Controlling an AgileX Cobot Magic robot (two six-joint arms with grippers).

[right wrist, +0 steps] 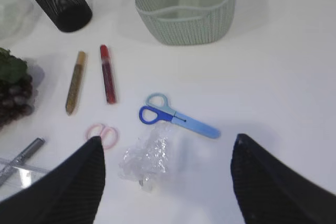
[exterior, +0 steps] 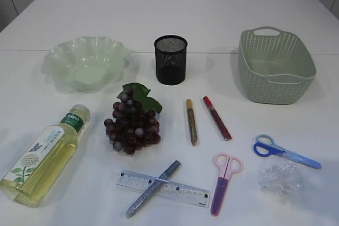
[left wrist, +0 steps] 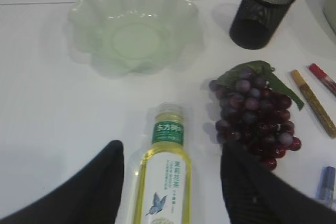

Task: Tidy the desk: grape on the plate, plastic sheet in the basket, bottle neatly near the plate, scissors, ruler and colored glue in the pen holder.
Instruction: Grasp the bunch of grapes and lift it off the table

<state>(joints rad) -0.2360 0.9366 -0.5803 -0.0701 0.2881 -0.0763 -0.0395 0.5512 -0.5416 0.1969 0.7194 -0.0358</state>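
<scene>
The robot's left gripper should close on the upper grapes (exterior: pixel 130 106) (left wrist: pixel 249 97) beside the green leaf of the grape bunch, because the grape bunch belongs on the plate.
The grape bunch (exterior: pixel 133 123) lies at the centre-left, below the green plate (exterior: pixel 85 64). The bottle (exterior: pixel 45 154) lies on its side at the front left. My left gripper (left wrist: pixel 172 145) is open above the bottle (left wrist: pixel 164 182), one finger on each side, with the grapes (left wrist: pixel 257 111) to its right. My right gripper (right wrist: pixel 167 139) is open above the crumpled plastic sheet (right wrist: pixel 144 156), which lies beside the blue scissors (right wrist: pixel 178 119). Pink scissors (exterior: pixel 223 181), the ruler (exterior: pixel 183 190) and silver (exterior: pixel 152 188), gold (exterior: pixel 191 121) and red (exterior: pixel 216 117) glue pens lie loose. Neither gripper shows in the exterior view.
The black mesh pen holder (exterior: pixel 170 59) stands upright at the back middle. The green woven basket (exterior: pixel 275 66) stands at the back right. The silver glue pen lies across the ruler. The table is white.
</scene>
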